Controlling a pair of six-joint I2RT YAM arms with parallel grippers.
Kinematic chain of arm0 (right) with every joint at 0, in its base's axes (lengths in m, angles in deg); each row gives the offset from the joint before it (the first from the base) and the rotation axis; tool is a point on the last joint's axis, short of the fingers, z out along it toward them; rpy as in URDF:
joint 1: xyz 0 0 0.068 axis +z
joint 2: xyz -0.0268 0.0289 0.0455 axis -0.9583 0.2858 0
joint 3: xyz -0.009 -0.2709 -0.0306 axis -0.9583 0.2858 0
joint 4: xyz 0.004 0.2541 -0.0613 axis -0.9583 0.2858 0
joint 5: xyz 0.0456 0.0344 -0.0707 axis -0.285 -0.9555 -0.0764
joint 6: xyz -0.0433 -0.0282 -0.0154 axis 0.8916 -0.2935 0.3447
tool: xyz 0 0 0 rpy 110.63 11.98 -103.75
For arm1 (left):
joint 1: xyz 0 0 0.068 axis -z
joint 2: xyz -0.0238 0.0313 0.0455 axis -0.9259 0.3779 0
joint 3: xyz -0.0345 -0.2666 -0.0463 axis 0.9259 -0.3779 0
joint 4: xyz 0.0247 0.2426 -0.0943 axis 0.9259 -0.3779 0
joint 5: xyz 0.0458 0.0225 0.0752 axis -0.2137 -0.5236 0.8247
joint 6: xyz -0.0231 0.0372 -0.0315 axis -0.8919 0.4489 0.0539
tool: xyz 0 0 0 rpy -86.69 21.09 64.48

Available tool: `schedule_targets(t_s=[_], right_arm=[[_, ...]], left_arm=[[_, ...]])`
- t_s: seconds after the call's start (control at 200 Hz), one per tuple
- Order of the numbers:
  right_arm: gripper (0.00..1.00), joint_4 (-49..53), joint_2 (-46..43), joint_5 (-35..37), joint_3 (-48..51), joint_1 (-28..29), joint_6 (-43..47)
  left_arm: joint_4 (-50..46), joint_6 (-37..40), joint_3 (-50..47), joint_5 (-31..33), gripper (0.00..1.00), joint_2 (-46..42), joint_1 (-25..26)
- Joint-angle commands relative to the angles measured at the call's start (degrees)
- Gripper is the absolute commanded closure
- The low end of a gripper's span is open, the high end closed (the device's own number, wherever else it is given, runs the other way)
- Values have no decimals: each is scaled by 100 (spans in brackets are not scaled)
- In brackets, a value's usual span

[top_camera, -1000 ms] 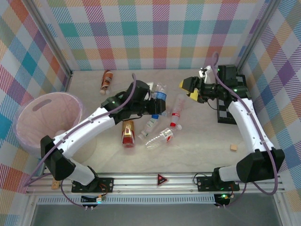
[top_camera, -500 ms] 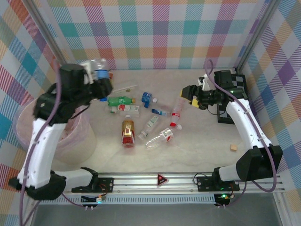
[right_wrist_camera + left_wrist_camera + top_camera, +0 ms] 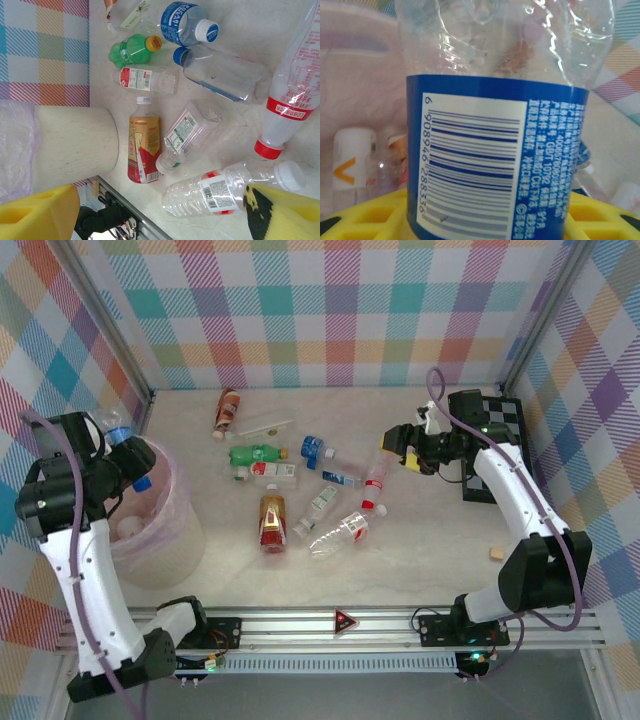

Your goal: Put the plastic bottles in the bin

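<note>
I should release the clear bottle from my left gripper atop the other bottles inside the cream-white bin (image 3: pixel 145 512).
My left gripper (image 3: pixel 125 445) hangs over the far rim of the cream-white bin (image 3: pixel 165 530), shut on a clear bottle with a blue label (image 3: pixel 112 428). In the left wrist view that bottle (image 3: pixel 490 150) stands between my yellow fingers (image 3: pixel 365 217), and other bottles (image 3: pixel 352 160) lie in the bin below. Several bottles lie on the table: a green one (image 3: pixel 255 453), a brown-red one (image 3: pixel 272 522), a red-capped one (image 3: pixel 376 475). My right gripper (image 3: pixel 405 450) hovers open just right of the red-capped bottle; between its pads (image 3: pixel 285 210) there is nothing (image 3: pixel 215 192).
A brown-orange bottle (image 3: pixel 227 410) lies near the back wall, beside a clear bottle (image 3: pixel 258 428). A black-and-white checkerboard (image 3: pixel 492 455) sits under the right arm. A small wooden block (image 3: pixel 495 553) lies at the front right. Plaid walls close off three sides.
My left arm has lifted the blue-labelled bottle from the table's middle and swung it left to above the bin. My right gripper has drifted slightly left, still open.
</note>
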Motion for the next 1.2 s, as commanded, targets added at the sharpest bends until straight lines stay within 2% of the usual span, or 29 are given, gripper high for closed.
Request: schedule_targets(t_s=[0.0, 0.275, 0.61, 0.67, 0.76, 0.84, 0.995, 1.195], right_arm=[[15, 110, 122, -35, 12, 3, 247], [15, 48, 326, -1, 41, -32, 266], [15, -42, 489, 299, 154, -76, 197], [14, -73, 498, 370, 194, -75, 184], [14, -70, 512, 611, 261, -75, 169], [14, -66, 490, 885, 353, -76, 143], [14, -126, 441, 1288, 565, -14, 10], [15, -290, 635, 1805, 756, 334, -178]], left_arm=[[255, 211, -421, -569, 100, -22, -470], [651, 221, -1605, 209, 100, -137, -554], [1228, 97, -2965, 291, 100, -296, -546], [1309, 112, -3125, 212, 88, -247, -546], [1346, 118, -3278, 176, 79, -210, -549], [1403, 110, -3303, 141, 67, -241, -547], [1409, 121, -3308, -20, 37, -209, -546], [1379, 158, -3274, -114, 10, -262, -546]])
